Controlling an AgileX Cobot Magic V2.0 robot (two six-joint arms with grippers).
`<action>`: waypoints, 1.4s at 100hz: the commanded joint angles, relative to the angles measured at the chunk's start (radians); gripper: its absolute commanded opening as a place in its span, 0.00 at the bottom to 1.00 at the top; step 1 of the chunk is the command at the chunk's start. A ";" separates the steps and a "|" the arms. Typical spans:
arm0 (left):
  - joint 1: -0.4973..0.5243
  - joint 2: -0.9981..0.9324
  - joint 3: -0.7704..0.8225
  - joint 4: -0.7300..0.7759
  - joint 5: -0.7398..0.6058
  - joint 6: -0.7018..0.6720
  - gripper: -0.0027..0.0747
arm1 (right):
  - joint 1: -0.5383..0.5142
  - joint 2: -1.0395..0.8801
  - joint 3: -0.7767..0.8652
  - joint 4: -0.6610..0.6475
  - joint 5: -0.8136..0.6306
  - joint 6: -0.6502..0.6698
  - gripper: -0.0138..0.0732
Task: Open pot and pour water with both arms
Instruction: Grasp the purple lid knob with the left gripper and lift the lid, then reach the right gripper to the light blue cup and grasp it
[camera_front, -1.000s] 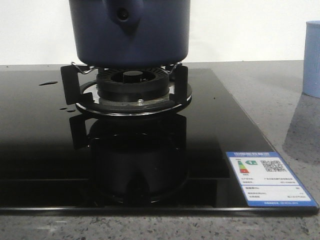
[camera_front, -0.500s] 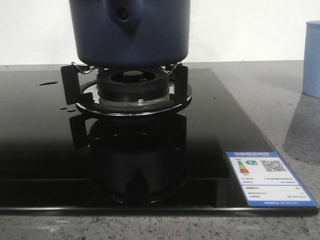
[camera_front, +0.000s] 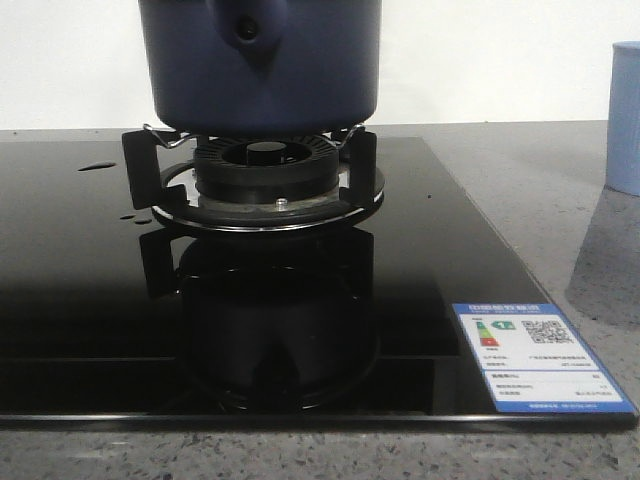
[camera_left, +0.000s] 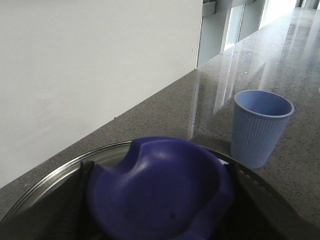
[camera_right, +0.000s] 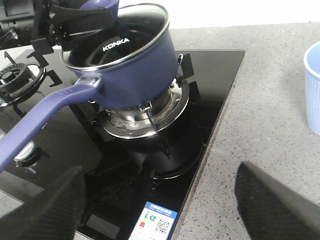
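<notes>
The light blue cup on the grey counter is next for my right gripper, which should close on the cup's ribbed side (camera_front: 627, 108) (camera_right: 311, 95) below its rim.
The dark navy pot (camera_front: 260, 70) stands on the burner grate (camera_front: 140, 165); its top is cut off in the front view. In the right wrist view the pot (camera_right: 130, 75) has its glass lid (camera_right: 142, 17) on, and its long handle (camera_right: 45, 115) points toward the camera. My left gripper (camera_right: 82, 22) sits over the lid. In the left wrist view its fingers (camera_left: 65, 205) flank and touch the blue lid knob (camera_left: 160, 185), above the steel lid rim (camera_left: 50, 180). My right gripper (camera_right: 160, 210) is open and empty, above the stove's front corner.
A light blue ribbed cup (camera_left: 260, 127) stands on the grey counter to the right of the stove (camera_front: 625, 115). The black glass cooktop (camera_front: 80, 300) carries an energy label (camera_front: 540, 370). A second burner (camera_right: 15, 75) lies to the left. A white wall is behind.
</notes>
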 joint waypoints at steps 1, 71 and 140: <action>-0.009 -0.038 -0.034 -0.087 0.069 0.001 0.40 | -0.002 0.019 -0.033 0.016 -0.068 -0.013 0.79; 0.024 -0.293 -0.078 0.096 -0.075 -0.250 0.40 | -0.002 0.019 -0.033 -0.039 -0.137 -0.013 0.79; 0.167 -0.661 0.100 0.333 -0.146 -0.500 0.40 | -0.002 0.019 0.082 -0.495 -0.487 0.015 0.79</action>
